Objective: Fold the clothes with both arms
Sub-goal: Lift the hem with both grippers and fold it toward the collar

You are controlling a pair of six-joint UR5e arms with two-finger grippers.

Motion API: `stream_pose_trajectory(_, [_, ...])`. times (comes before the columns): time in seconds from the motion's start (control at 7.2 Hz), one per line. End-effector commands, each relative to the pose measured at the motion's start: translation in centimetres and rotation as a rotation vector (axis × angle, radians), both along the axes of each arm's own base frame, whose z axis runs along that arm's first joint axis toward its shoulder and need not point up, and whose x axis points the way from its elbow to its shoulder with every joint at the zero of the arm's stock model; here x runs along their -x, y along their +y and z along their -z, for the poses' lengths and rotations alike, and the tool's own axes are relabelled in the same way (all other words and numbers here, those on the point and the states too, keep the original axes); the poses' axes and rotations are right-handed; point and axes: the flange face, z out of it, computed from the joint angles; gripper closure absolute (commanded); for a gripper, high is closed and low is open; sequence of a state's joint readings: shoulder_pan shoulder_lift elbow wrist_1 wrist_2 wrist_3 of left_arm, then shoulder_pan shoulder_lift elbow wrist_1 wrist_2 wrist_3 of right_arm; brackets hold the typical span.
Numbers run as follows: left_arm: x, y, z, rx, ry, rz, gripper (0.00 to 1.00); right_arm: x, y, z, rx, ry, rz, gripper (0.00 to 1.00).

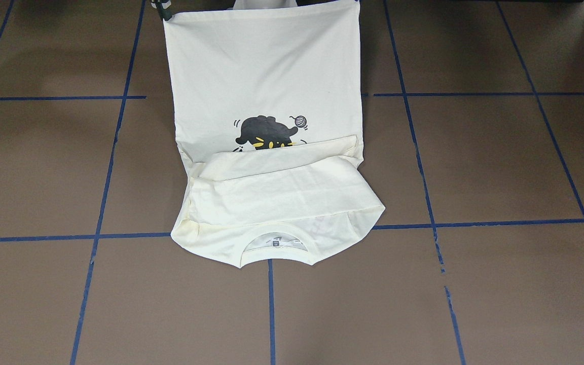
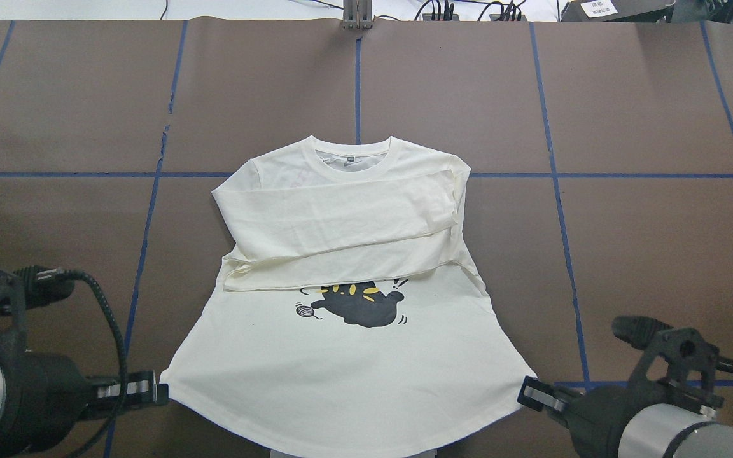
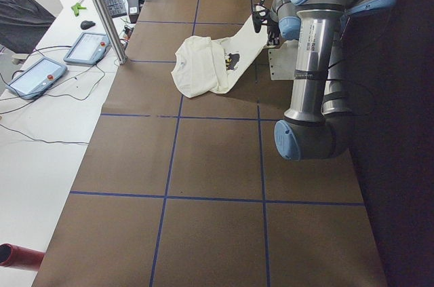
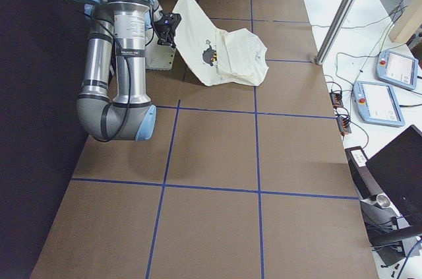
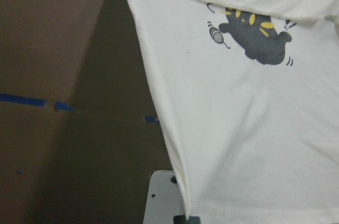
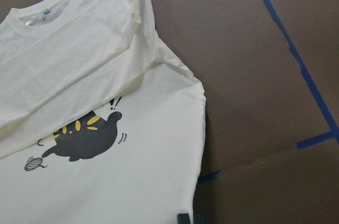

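Note:
Next, I release the shirt's hem corner with my left gripper beside the folded sleeve's outer tip (image 1: 386,222), by the blue tape line.
The cream-white shirt (image 2: 341,369) lies print side up, collar at the far side, both sleeves folded across the chest above the black cat print (image 2: 357,306). My left gripper (image 2: 161,392) is shut on the near-left hem corner and my right gripper (image 2: 524,393) is shut on the near-right hem corner. Both hold the hem raised off the table, so the lower half slopes up towards me (image 1: 261,66). The "TWINKLE" lettering is hidden. The left wrist view shows the taut side edge (image 5: 159,107); the right wrist view shows the other edge (image 6: 198,128).
The brown table (image 2: 646,242) is marked with blue tape lines. The white pedestal base (image 5: 161,197) sits under the raised hem. A side bench with teach pendants (image 3: 85,46) and a metal post (image 3: 102,9) runs along the far edge.

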State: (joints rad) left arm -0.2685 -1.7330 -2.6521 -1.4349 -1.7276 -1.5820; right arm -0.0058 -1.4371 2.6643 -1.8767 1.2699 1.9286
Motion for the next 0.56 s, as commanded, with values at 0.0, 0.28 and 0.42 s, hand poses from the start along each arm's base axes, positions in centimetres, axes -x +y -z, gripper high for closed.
stream_pose_trajectory(0.0, [-1.1, -7.6, 0.1, -0.147, -0.088, 0.086, 1.0, 2.4, -9.8, 2.0, -0.057, 0.07, -0.037, 1.0])
stream_pose_trajectory(0.28, [-0.1, -15.7, -0.7, -0.212, -0.172, 0.142, 1.0, 1.9, -20.2, 2.3, -0.018, 0.121, -0.093, 1.0])
stream_pose_trajectory(0.42, [-1.0, -19.6, -1.3, -0.219, -0.223, 0.165, 1.0, 2.2, -24.2, 2.4, -0.021, 0.159, -0.124, 1.0])
